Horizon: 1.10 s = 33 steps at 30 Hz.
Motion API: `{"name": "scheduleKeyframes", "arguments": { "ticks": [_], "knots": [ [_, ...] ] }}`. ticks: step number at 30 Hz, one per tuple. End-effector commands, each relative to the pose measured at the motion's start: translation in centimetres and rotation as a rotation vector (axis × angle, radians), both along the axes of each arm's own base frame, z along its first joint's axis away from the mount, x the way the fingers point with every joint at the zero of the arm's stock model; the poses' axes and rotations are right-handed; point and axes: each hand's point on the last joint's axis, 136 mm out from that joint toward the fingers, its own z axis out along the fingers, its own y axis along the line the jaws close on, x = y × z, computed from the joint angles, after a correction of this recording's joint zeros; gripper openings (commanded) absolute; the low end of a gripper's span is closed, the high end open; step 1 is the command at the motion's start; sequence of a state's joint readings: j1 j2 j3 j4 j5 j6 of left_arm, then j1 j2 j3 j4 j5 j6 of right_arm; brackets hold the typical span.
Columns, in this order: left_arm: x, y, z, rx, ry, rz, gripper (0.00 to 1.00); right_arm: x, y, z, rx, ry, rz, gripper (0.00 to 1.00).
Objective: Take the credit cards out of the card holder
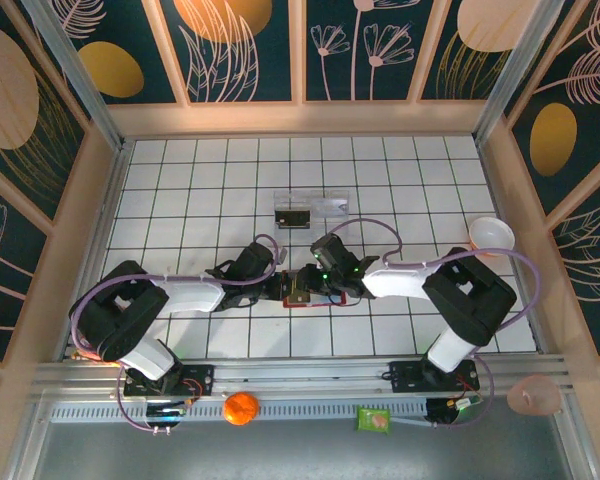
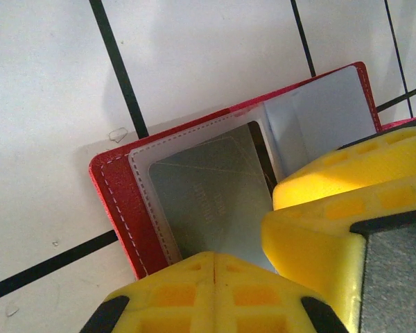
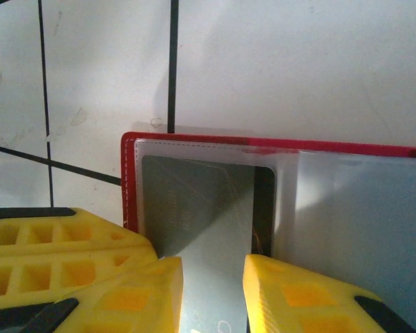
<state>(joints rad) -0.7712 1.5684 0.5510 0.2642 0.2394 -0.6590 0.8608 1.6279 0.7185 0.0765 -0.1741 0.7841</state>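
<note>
The fingers of my right gripper are over the flat side of the credit card, so next my right gripper moves toward the card holder's fold and pinches the credit card at its dark strip (image 3: 263, 205).
The red card holder (image 1: 302, 298) lies open on the white tiled table, between my two grippers. A pale silvery credit card (image 2: 208, 198) sits in its clear sleeve, with a dark strip (image 3: 263, 208) along one edge. My left gripper (image 2: 215, 258) is shut, and its joined tips press down on the near end of the card and the holder (image 2: 121, 201). My right gripper (image 3: 213, 277) is open, its two fingers over the face of the silvery card (image 3: 208, 208). In the top view the left gripper (image 1: 285, 288) and the right gripper (image 1: 317, 285) almost touch over the holder.
A clear plastic tray (image 1: 325, 207) holding a small dark card (image 1: 293, 215) lies behind the grippers. A white bowl (image 1: 491, 233) stands at the right wall. An orange (image 1: 241, 408) and a green packet (image 1: 373, 419) rest on the front rail.
</note>
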Motion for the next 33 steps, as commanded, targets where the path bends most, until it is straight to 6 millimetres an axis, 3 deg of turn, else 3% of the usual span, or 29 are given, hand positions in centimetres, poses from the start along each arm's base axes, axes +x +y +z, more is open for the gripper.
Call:
{"name": "scheduleKeyframes", "arguments": {
  "ticks": [1, 14, 18, 27, 33],
  "knots": [
    [-0.8, 1.1, -1.9, 0.063, 0.052, 0.002, 0.0, -0.1, -2.6, -1.1, -0.128, -0.006, -0.044, 0.31],
    [-1.2, 1.8, -2.8, 0.1, 0.068, 0.007, 0.0, 0.2, -2.8, -0.5, -0.135, -0.047, -0.04, 0.31],
    [-1.2, 1.7, -2.8, 0.097, 0.07, 0.002, 0.0, 0.0, -2.1, -0.1, -0.099, -0.047, 0.0, 0.25],
    [-1.2, 1.8, -2.9, 0.104, 0.072, 0.001, 0.0, -0.4, -2.3, -0.6, -0.016, 0.022, -0.01, 0.24],
    [-1.2, 1.6, -2.9, 0.101, 0.074, -0.003, 0.0, -0.7, -1.7, -0.5, 0.047, 0.044, 0.002, 0.17]
  ]
}}
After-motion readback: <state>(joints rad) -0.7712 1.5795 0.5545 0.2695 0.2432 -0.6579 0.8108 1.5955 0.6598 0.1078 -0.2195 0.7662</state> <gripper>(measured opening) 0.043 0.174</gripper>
